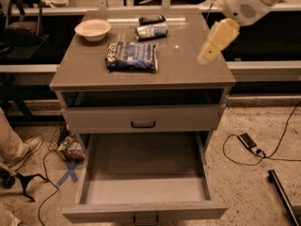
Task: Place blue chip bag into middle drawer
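The gripper will close on the end [149,56] of the blue chip bag farther from the white bowl, nearer the silver-blue can.
The blue chip bag [131,55] lies flat on the grey cabinet top [188,72], left of centre. The middle drawer [146,212] is pulled fully out below, and its pale floor holds nothing. My gripper [214,44] hangs from the white arm at the upper right, above the right part of the cabinet top. It is well to the right of the bag and holds nothing that I can see.
A white bowl [93,28], a silver-blue can [151,30] lying on its side and a black device [152,19] sit behind the bag. The upper drawer [143,124] is closed. A person's shoe [26,149] and cables [256,152] are on the floor on both sides.
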### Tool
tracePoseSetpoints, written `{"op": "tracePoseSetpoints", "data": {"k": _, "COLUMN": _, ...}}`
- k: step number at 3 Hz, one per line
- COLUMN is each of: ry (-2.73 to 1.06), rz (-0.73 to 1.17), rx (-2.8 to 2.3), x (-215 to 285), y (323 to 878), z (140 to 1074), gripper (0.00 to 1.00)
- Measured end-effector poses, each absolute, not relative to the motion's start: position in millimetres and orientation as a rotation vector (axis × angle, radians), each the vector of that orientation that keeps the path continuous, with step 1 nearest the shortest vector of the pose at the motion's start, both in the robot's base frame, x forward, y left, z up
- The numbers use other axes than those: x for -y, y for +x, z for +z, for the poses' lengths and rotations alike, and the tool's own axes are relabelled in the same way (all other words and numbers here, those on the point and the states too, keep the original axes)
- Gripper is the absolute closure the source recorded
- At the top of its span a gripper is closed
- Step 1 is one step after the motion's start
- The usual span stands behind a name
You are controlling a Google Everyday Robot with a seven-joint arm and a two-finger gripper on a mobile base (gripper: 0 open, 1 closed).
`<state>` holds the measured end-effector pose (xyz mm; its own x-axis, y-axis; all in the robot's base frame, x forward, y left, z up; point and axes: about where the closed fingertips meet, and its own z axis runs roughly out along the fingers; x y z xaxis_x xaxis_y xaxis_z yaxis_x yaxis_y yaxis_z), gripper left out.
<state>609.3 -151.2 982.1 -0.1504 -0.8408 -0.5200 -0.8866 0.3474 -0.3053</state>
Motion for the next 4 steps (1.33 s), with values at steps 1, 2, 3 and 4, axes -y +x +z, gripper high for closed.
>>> {"op": "tracePoseSetpoints", "data": {"k": 1, "ry": -1.476, "rz": 0.161, "rx": -1.978, "x": 99, "y": 665, "z": 972, "gripper": 0.00}}
{"op": "tracePoseSetpoints", "data": {"k": 2, "ry": -1.483, "rz": 0.158, "rx": -1.979, "x": 97, "y": 666, "z": 969, "gripper": 0.00}}
{"op": "tracePoseSetpoints", "data": {"k": 3, "ry": -1.576, "rz": 0.123, "rx": -2.000, "x": 74, "y": 686, "z": 934, "gripper": 0.00}}
{"op": "tracePoseSetpoints", "data": {"k": 4, "ry": -1.655, "rz": 0.074, "rx": -2.018, "x": 50, "y": 716, "z": 895, "gripper": 0.00}}
